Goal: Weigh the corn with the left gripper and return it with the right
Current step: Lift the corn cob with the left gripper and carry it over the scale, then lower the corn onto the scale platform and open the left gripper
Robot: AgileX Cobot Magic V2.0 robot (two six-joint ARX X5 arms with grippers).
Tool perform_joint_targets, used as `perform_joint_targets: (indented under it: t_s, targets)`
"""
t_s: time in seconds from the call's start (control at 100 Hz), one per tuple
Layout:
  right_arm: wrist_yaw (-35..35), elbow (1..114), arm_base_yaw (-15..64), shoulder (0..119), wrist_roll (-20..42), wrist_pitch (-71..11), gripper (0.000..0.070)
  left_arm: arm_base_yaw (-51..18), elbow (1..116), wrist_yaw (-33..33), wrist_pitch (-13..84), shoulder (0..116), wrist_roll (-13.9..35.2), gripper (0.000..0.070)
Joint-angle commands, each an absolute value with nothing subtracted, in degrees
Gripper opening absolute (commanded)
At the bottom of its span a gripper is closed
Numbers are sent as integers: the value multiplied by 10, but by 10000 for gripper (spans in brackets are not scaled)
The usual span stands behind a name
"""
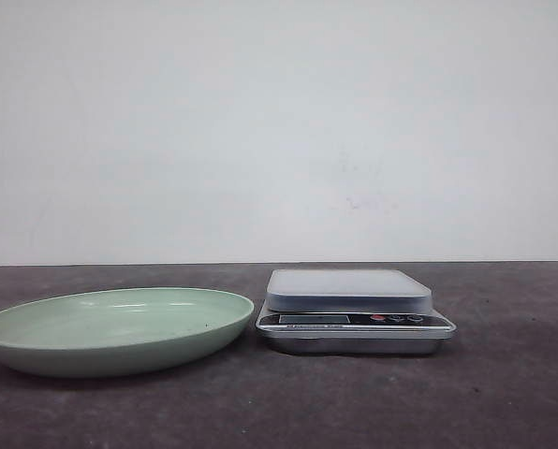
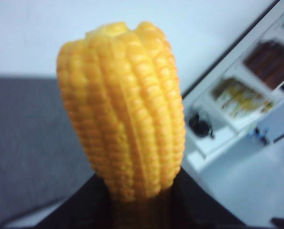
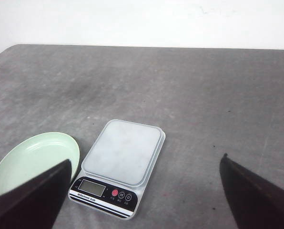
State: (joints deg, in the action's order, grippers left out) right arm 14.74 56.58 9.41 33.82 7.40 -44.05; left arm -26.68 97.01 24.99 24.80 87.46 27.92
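Note:
Next, the left gripper releases the corn on the scale's platform (image 1: 314, 281), toward the edge closest to the pale-green plate.
The corn (image 2: 125, 109), a yellow-orange cob piece with rows of kernels, fills the left wrist view. My left gripper (image 2: 139, 202) is shut on its lower end and holds it up in the air, out of the front view. The kitchen scale (image 1: 352, 309) stands on the dark table, its platform bare; it also shows in the right wrist view (image 3: 119, 164). My right gripper (image 3: 144, 183) is open and empty, high above the table, with the scale below between its fingers. Neither gripper shows in the front view.
A shallow pale-green plate (image 1: 36, 351) lies left of the scale, with nothing in it; its rim shows in the right wrist view (image 3: 18, 152). A white wall stands behind the table. White shelving (image 2: 237, 105) shows blurred behind the corn.

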Motion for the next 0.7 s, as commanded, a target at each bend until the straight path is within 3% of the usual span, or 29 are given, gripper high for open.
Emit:
perform_joint_targets:
  t_s: [0.0, 0.42, 0.69]
  targets:
    - [145, 571, 96, 341, 77, -434, 627, -278, 980, 249, 249, 910, 282, 10]
    - [145, 569, 96, 347, 68, -464, 627, -338, 980, 249, 293, 1125, 318, 10]
    - [145, 569, 96, 347, 68, -481, 627, -359, 980, 250, 334, 1193, 319, 10]
